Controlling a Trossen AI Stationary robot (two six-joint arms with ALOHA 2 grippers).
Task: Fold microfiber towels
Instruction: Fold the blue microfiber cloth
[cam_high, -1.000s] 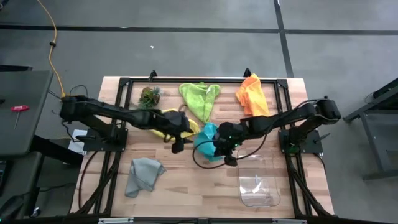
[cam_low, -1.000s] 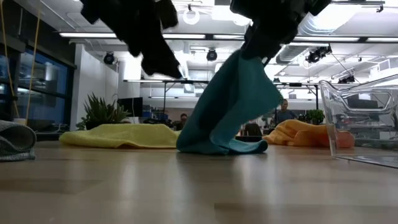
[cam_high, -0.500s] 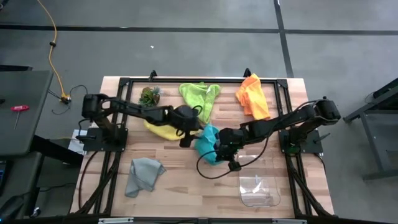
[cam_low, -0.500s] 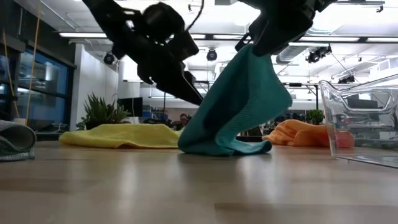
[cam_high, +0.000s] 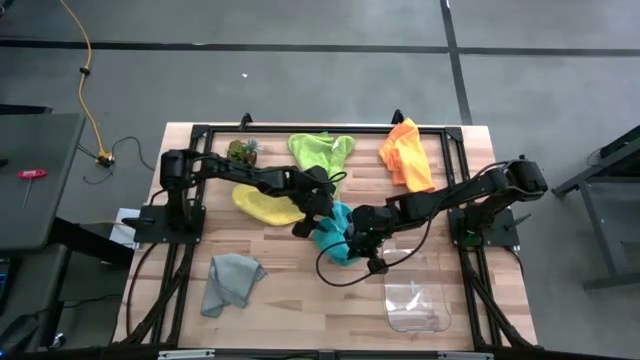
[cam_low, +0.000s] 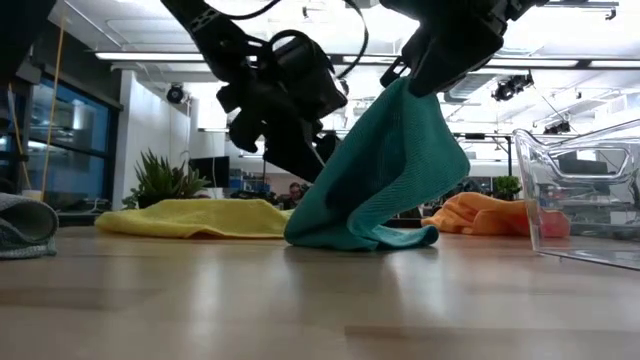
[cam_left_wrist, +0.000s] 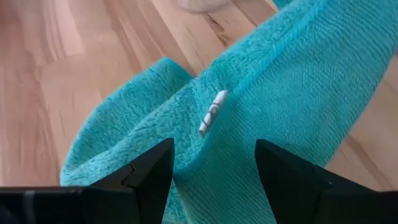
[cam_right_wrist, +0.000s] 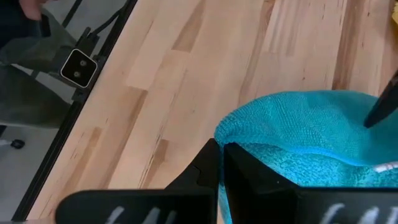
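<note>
Next, my left gripper backs off, as its open fingers are deep over the teal towel's slope, and pinches only the hem (cam_left_wrist: 203, 147) beside the white tag before lifting.
The teal towel (cam_high: 335, 228) is in the middle of the table, its top raised and its lower part heaped on the wood (cam_low: 350, 235). My right gripper (cam_high: 363, 238) is shut on the raised top. My left gripper (cam_high: 314, 212) is open at the towel's left slope (cam_low: 318, 185). In the left wrist view its fingers (cam_left_wrist: 152, 174) stand on either side of a ridge of towel with a white tag (cam_left_wrist: 211, 112). The yellow (cam_high: 262, 205), lime green (cam_high: 320, 155), orange (cam_high: 405, 155) and grey (cam_high: 230, 280) towels lie crumpled on the table. My left gripper is close over the teal towel, but I cannot tell whether its fingers touch it. My right gripper pinches the towel's top (cam_low: 405, 92) between its two shut fingers, at a rounded fold (cam_right_wrist: 249, 127). It comes from above, slanting from the table's right. The towel hangs below it as a slack tent, its lower end on the table.
A clear plastic bin (cam_high: 415, 295) stands at the near right, close to my right gripper. A small dark-green plant clump (cam_high: 240, 152) is at the far left. Bare wood lies along the near edge between the grey towel and the bin.
My left gripper has moved toward the table's right edge and down, from over the yellow towel to the teal towel's left slope. My right gripper has kept the teal towel's top raised and shifted slightly toward the near edge. The towel's lower part has stayed on the table.
</note>
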